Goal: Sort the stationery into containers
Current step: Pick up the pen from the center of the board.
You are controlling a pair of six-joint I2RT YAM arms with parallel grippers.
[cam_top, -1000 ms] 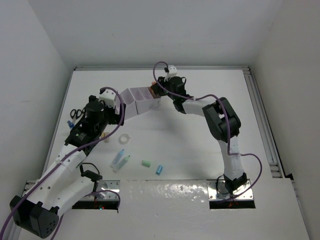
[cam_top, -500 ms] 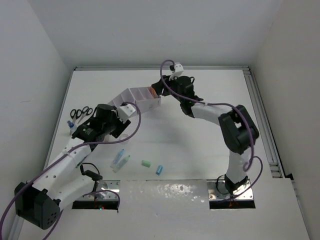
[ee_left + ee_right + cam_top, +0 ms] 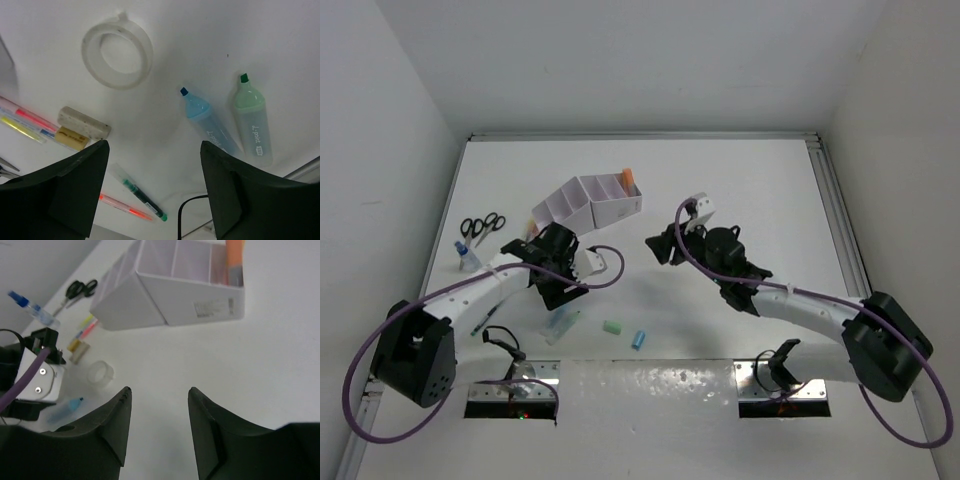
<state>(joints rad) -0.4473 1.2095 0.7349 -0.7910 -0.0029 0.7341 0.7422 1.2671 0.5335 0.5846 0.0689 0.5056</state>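
Observation:
The blue marker cap's middle [image 3: 638, 340], beside the green marker cap near the front edge of the table, is the next spot that I should move my right gripper to and close it on.
The lilac-white organiser [image 3: 590, 203] stands at the back, with an orange piece [image 3: 628, 178] upright in its right end compartment; both show in the right wrist view, organiser [image 3: 170, 300] and orange piece [image 3: 234, 257]. My left gripper [image 3: 557, 292] is open and empty, hovering over a clear tape ring [image 3: 117, 52], a blue highlighter [image 3: 207, 120] and a green highlighter [image 3: 251, 120]. My right gripper [image 3: 656, 248] is open and empty over bare table in front of the organiser. A green marker cap and a blue marker cap lie near the front edge.
Black-handled scissors [image 3: 480, 225] and a blue-capped bottle [image 3: 465, 255] lie at the far left. An eraser [image 3: 82, 129], thin pens [image 3: 25, 122], a green pen [image 3: 142, 192] and a pink pen [image 3: 125, 207] lie by the left gripper. A black cable [image 3: 182, 220] runs below it.
My right gripper has drawn back from the organiser toward the table's middle, leaving the orange piece in the end compartment. My left arm has swung down over the tape ring and highlighters.

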